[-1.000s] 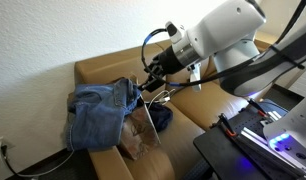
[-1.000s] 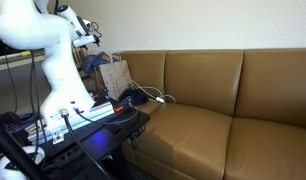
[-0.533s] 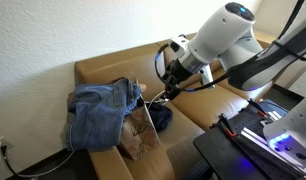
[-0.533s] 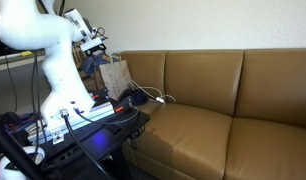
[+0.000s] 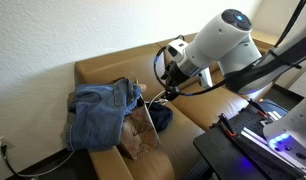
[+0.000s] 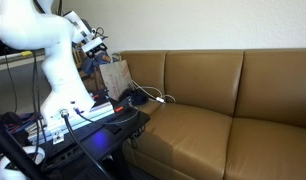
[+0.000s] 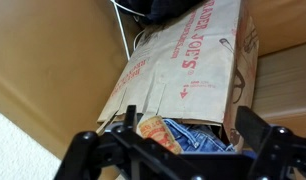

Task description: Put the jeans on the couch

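Observation:
The jeans' waistband (image 5: 129,89) (image 7: 186,145) is beside the tan label, near the paper bag's edge. My gripper will go there next and close on it.
The jeans (image 5: 93,110) lie crumpled and draped over tan leather at the end of the couch (image 5: 198,108), beside a brown paper bag (image 5: 141,135). In the wrist view the jeans (image 7: 193,135) show as blue denim with a tan label, at the bag's (image 7: 188,60) edge. My gripper (image 5: 170,86) hangs open in the air to the right of the jeans and above the bag, touching neither. Its two black fingers (image 7: 256,128) stand wide apart with nothing held. The couch's (image 6: 213,95) seat cushions are bare farther to the right, and my gripper (image 6: 95,42) is up at its left end.
A dark navy bundle (image 5: 162,118) sits by the paper bag (image 6: 115,78). White cables (image 6: 153,97) trail over the seat. A black stand with lit electronics (image 5: 258,135) carries the robot base (image 6: 68,110) close to the couch's end.
My gripper has pulled back to the right, away from the jeans, and turned a little. It stays open. The jeans and bag have not moved.

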### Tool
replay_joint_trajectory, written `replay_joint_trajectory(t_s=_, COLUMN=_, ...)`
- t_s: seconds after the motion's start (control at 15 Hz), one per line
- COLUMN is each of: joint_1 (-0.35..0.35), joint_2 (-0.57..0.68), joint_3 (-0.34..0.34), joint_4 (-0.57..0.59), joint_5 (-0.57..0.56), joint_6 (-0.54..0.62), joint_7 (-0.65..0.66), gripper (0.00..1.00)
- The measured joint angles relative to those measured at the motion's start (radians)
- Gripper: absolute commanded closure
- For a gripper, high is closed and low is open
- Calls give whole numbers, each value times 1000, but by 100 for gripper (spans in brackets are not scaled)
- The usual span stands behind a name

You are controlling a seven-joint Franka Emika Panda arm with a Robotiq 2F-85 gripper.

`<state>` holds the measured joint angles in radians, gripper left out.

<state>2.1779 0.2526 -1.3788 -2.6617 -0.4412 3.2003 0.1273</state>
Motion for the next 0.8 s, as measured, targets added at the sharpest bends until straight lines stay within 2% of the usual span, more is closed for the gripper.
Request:
replay_joint_trajectory(t_s=0.13, joint_1=0, joint_2=-1, joint_3=2, joint_4=-2, joint_5=-10, joint_6=26, joint_7=-9, gripper=0)
replay_joint_trajectory(t_s=0.47, joint_1=-11, joint_2=78, joint_3=5, joint_4=-14, joint_5=-70, joint_6=254, joint_7=-101, gripper=0)
replay_joint_trajectory(t_s=0.8, joint_1=-49, joint_2=127, joint_3=34, joint_4=54, joint_5=-59, joint_6=257, joint_7=-312, gripper=0)
